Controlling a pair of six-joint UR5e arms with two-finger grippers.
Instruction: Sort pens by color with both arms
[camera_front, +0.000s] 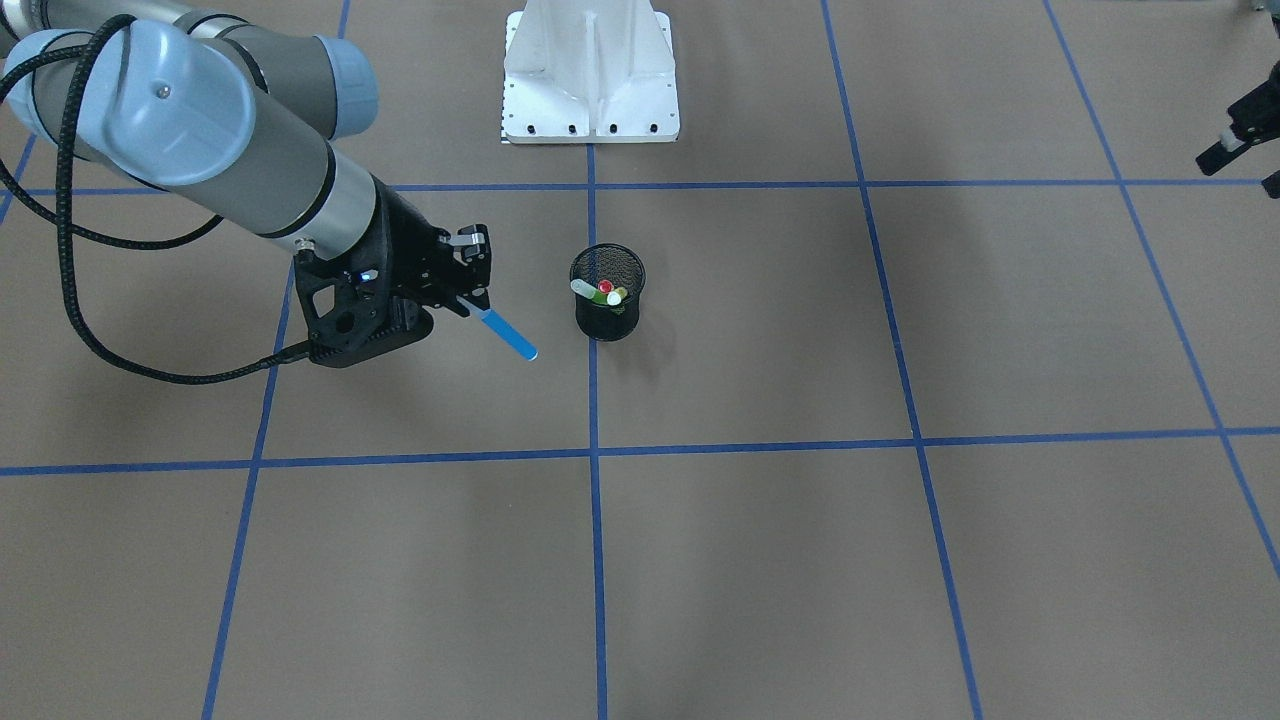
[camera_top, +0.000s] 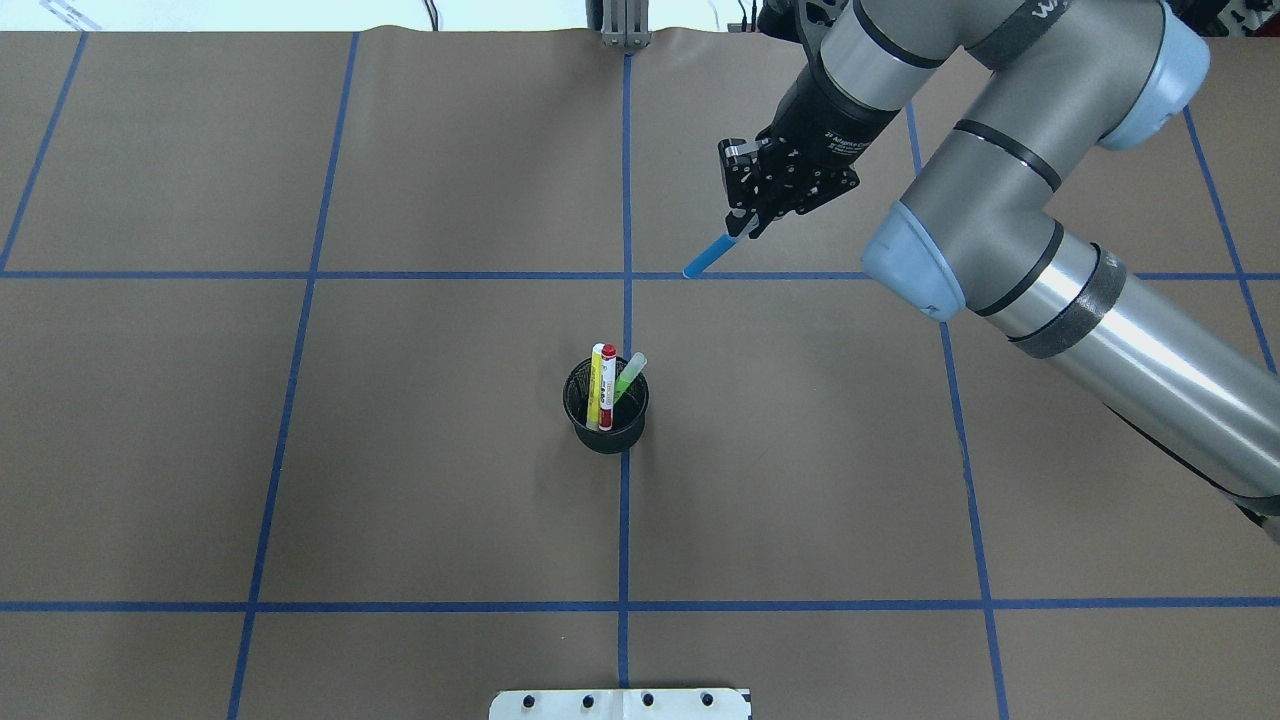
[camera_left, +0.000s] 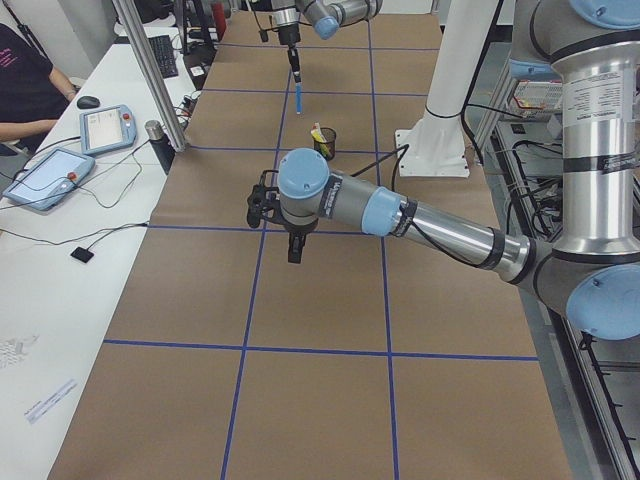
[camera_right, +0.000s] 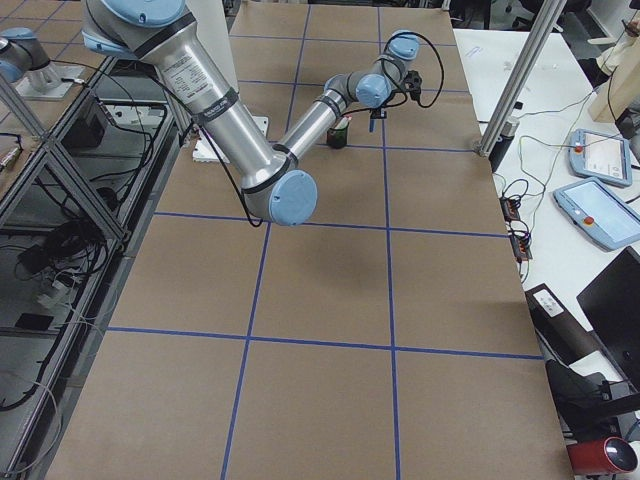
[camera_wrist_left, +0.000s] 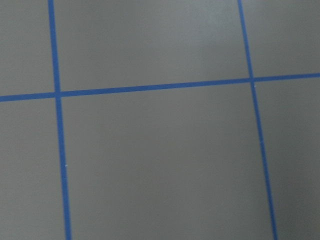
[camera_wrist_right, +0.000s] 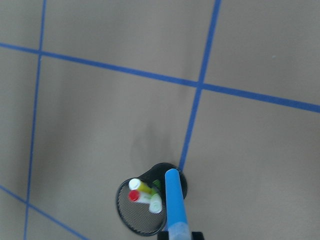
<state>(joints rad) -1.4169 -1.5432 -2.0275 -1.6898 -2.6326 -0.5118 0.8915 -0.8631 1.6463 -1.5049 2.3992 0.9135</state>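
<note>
I should use my right gripper to set the blue pen, now tilted above the table, down across the blue tape line (camera_front: 528, 470) (camera_wrist_right: 233, 84) beyond the black mesh cup, beside the crossing.
My right gripper (camera_front: 468, 298) is shut on a blue pen (camera_front: 505, 335) and holds it tilted above the table. In the overhead view the gripper (camera_top: 745, 218) and pen (camera_top: 712, 253) are beyond the black mesh cup (camera_top: 606, 415) and to its right. The cup holds a yellow pen (camera_top: 596, 385), a red pen (camera_top: 607, 385) and a green pen (camera_top: 630, 378), all upright. In the right wrist view the blue pen (camera_wrist_right: 175, 200) points toward the cup (camera_wrist_right: 140, 220). My left gripper (camera_front: 1241, 172) is at the view's edge, far from the cup, with its fingers apart and empty.
The white metal base block (camera_front: 590, 75) stands at the table's robot side. Blue tape lines (camera_wrist_left: 150, 87) divide the brown table into squares. In the left side view, a bench with tablets (camera_left: 45, 175) and a person lies along the table's left edge.
</note>
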